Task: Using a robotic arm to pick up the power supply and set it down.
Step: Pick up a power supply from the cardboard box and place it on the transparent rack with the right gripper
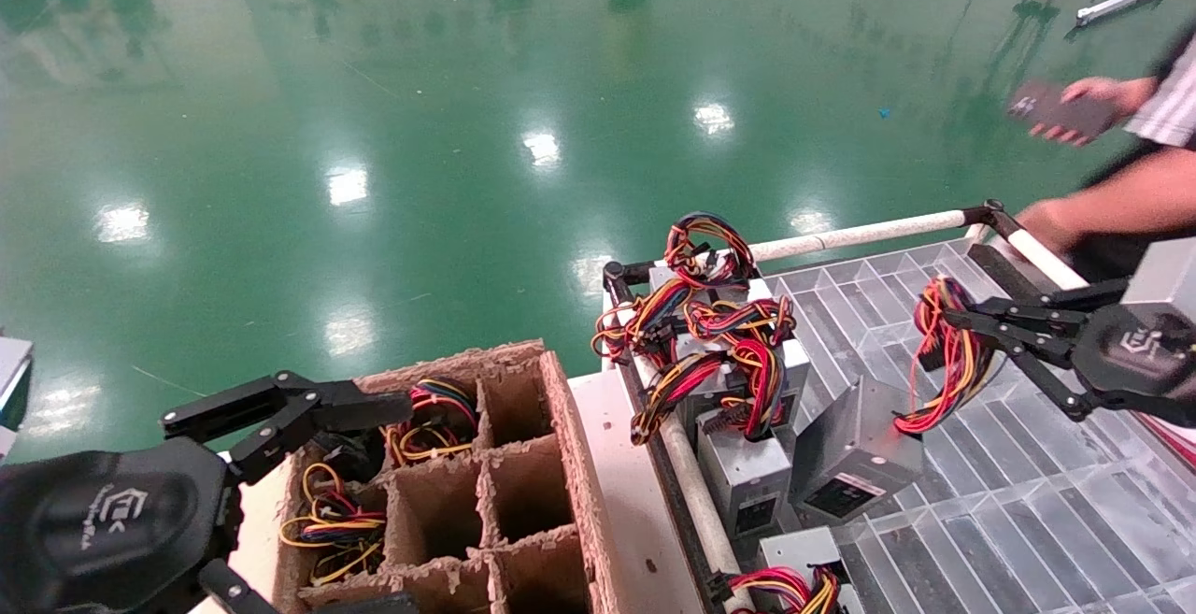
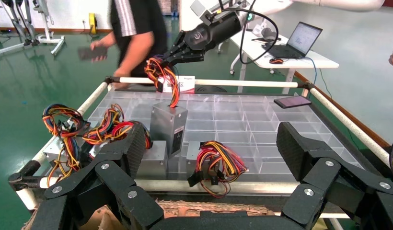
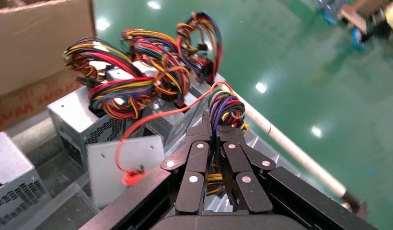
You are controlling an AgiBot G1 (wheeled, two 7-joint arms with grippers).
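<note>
The robot's right gripper will release the power supply in the clear tray (image 1: 821,462) (image 3: 141,143), beside the unit against the white rail.
My right gripper (image 1: 944,332) is shut on the red, yellow and orange wire bundle (image 1: 946,357) of one power supply (image 1: 848,453). That grey metal box hangs tilted from its wires over the clear tray, label end down, close to the other units. The left wrist view shows it below the right gripper (image 2: 179,53) as the power supply (image 2: 168,123). In the right wrist view, the wires (image 3: 226,106) pass between the closed fingers of the gripper (image 3: 214,128). My left gripper (image 1: 299,406) is open and holds nothing above the cardboard box.
Several more power supplies (image 1: 731,345) are piled at the left end of the clear compartment tray (image 1: 1028,502), against the white rail (image 1: 860,235). A divided cardboard box (image 1: 523,464) holds wired units at lower left. A person (image 1: 1126,193) with a phone leans over the far right corner.
</note>
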